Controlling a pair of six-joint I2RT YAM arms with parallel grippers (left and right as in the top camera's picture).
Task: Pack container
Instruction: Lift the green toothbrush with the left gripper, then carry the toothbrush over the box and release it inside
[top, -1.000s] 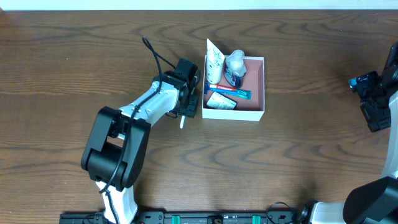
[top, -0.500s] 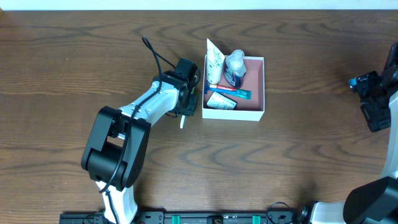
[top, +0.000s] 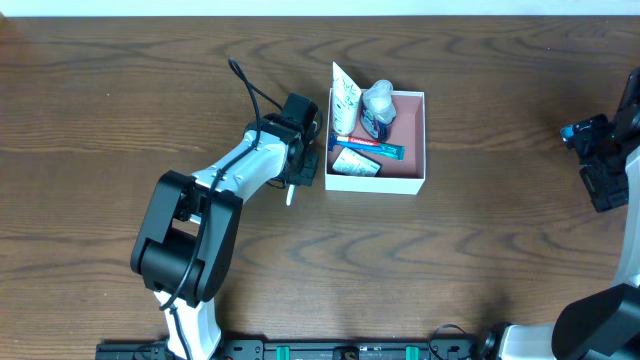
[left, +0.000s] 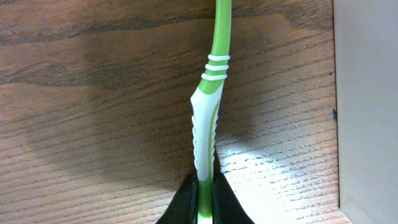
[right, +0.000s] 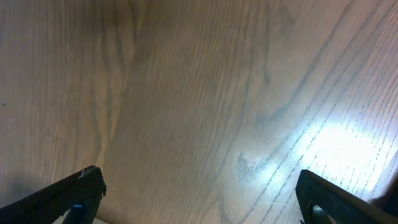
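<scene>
My left gripper has the green toothbrush. Next, I let go of it with that gripper inside the container, so that it lies across the teal end of the toothpaste (top: 404, 145).
The container (top: 410, 128), a square white box with a pink inside, stands just right of my left gripper (top: 307, 168). Its white outer wall (left: 368, 112) fills the right edge of the left wrist view. A green-and-white toothbrush (left: 209, 118) lies on the table beside that wall, and my left gripper (left: 206, 200) is shut on its handle. In the overhead view only the toothbrush's pale end (top: 291, 195) sticks out below the gripper. My right gripper (right: 199, 193) hangs open over bare wood at the far right (top: 600, 165).
Inside the container lie a white tube (top: 345, 98), a clear bottle (top: 378, 100), a blue razor (top: 370, 146) and a small box (top: 354, 163). A black cable (top: 250, 95) loops off the left arm. Brown wooden table all around.
My left gripper has shut on the toothbrush handle, and the toothbrush's pale end has shifted slightly. The right arm has not moved.
</scene>
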